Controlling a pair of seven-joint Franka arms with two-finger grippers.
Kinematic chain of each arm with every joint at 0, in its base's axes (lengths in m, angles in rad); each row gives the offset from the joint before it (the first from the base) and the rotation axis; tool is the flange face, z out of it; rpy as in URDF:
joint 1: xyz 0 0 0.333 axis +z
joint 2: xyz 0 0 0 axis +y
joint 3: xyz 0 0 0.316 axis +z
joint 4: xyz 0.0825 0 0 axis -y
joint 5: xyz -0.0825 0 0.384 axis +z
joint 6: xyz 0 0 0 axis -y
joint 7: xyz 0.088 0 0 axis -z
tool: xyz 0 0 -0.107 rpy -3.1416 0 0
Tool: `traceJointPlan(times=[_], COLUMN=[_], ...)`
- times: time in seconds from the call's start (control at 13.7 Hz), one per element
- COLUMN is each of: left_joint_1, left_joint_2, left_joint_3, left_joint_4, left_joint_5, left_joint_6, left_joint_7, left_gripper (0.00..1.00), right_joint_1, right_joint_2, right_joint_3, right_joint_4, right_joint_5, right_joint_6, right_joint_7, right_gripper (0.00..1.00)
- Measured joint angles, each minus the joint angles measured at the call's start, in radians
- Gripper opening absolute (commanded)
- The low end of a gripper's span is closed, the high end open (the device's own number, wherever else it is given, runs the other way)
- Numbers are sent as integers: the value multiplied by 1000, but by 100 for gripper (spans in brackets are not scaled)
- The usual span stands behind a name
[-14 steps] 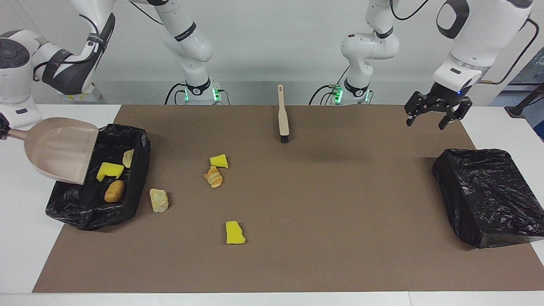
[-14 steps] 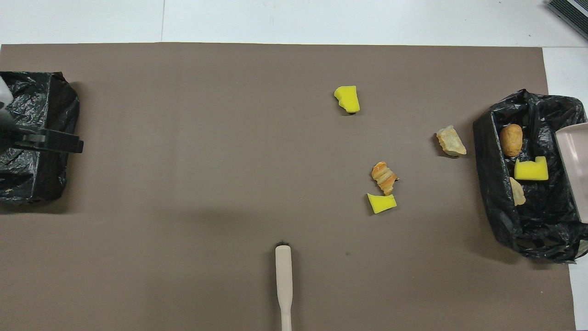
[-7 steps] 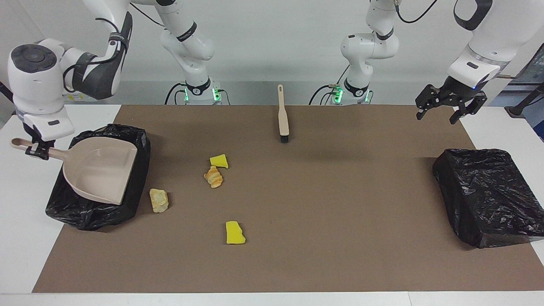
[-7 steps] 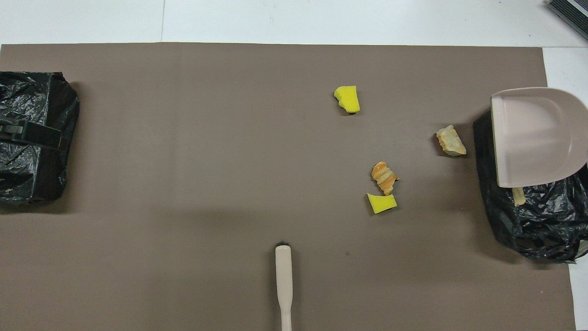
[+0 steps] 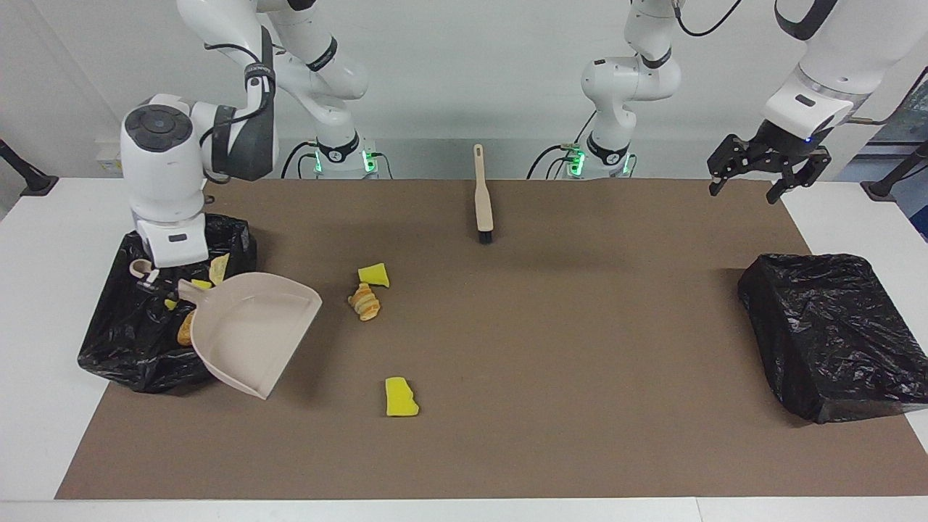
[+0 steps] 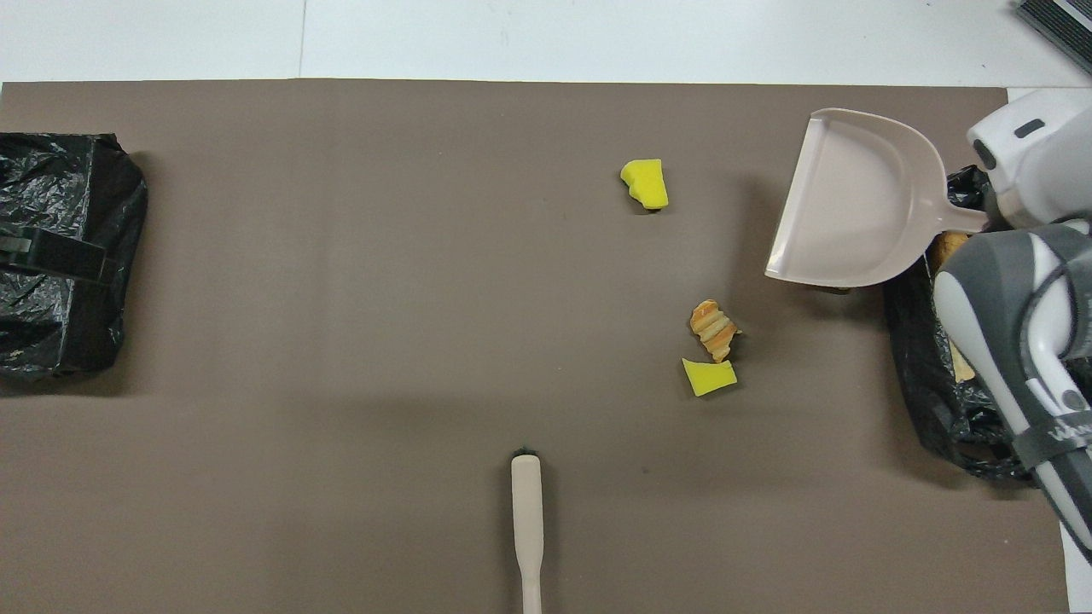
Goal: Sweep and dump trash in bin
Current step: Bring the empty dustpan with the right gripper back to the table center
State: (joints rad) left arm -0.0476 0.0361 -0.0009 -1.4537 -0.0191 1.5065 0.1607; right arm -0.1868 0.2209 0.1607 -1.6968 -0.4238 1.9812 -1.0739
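Observation:
My right gripper should release the beige dustpan, now held tilted in the air over the mat, on the bare mat straight point(image 6: 531, 249) beyond the beige brush.
My right gripper point(image 5: 161, 285) is shut on the handle of the beige dustpan point(image 5: 250, 330) point(image 6: 862, 205). It holds the pan tilted in the air over the mat, beside the black-lined bin point(image 5: 123, 341) point(image 6: 934, 401). Trash lies in the bin: a yellow piece point(image 5: 217, 268) and a brown one point(image 5: 185, 330). On the mat lie a yellow sponge point(image 5: 373, 275) point(image 6: 708, 377), a croissant point(image 5: 365, 301) point(image 6: 714, 328) and another yellow sponge point(image 5: 400, 397) point(image 6: 646, 183). My left gripper point(image 5: 761, 177) hangs open and empty high above the black-bagged bin at the left arm's end.
The beige brush point(image 5: 482, 196) point(image 6: 526, 529) lies on the mat near the robots, midway between the arms. A second black-bagged bin point(image 5: 834, 333) point(image 6: 60, 256) sits at the left arm's end of the table.
My right arm swung the dustpan from above the bin out over the mat, turning it; it now covers the pale bread piece beside the bin. The left gripper drifted slightly outward and up.

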Motion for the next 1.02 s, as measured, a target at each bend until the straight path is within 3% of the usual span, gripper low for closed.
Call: traceJointPlan(times=[0.22,0.58,1.02], left_joint_1=[1,2,2], left_joint_2=[0,-2,-6], left_joint_3=[7,15,15], left_joint_4=[0,-2,-4], left_joint_5=[12,12,12], left_joint_6=[0,0,-6], left_joint_7=[-1,-2,-2], left_gripper=[100,100,100], right_joint_1=[73,262,467], right_joint_2=[12,56,132], right_joint_3=[0,1,2], right_joint_4=[-14,-44,-21], right_joint_5=[86,213,307], right_joint_6=[-1,-3,32], right_joint_7=[216,796,1352], right_gripper=[0,0,0])
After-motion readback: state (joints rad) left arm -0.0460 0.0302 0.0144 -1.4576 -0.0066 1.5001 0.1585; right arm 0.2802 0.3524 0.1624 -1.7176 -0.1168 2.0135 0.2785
